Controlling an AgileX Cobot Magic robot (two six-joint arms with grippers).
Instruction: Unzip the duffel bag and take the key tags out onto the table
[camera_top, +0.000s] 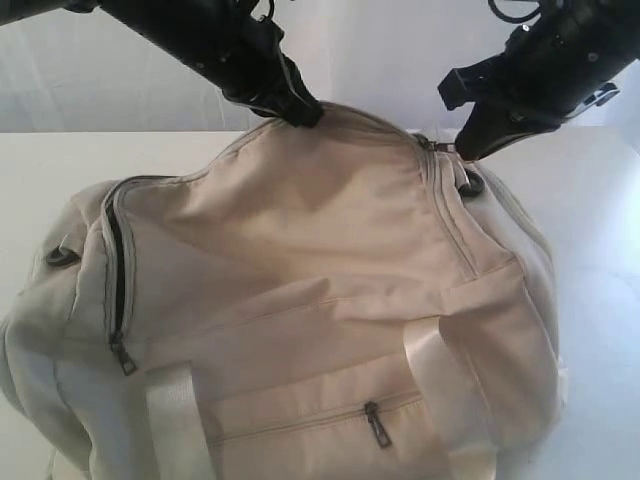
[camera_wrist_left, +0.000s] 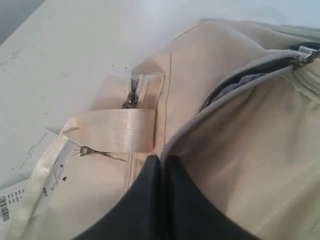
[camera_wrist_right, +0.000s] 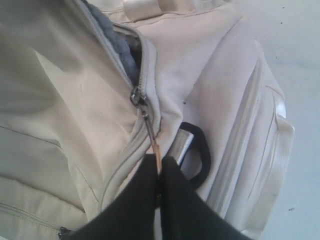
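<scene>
The zip's low end (camera_top: 475, 284) (camera_wrist_right: 101, 211) is above the pale webbing strap. My right gripper needs to release the zipper's pull tab there.
The cream duffel bag (camera_top: 300, 260) lies on the white table (camera_top: 60, 160) and fills most of the exterior view. My left gripper (camera_top: 300, 112) (camera_wrist_left: 162, 158) is shut on the fabric edge beside the top zip and holds it raised. At the bag's right end my right gripper (camera_top: 462, 152) (camera_wrist_right: 159, 161) is shut on the pull tab of the top zipper slider (camera_wrist_right: 137, 95). Behind the slider the zip gapes a little, and dark grey lining (camera_wrist_right: 125, 47) (camera_wrist_left: 235, 85) shows there. The key tags are hidden.
A black D-ring (camera_wrist_right: 201, 150) sits just past my right fingertips at the bag's end. Pale webbing straps (camera_top: 430, 360) cross the near side above a zipped pocket (camera_top: 376, 425). Another zipper (camera_top: 122, 355) runs round the left end. A printed label (camera_wrist_left: 6, 207) lies on the table.
</scene>
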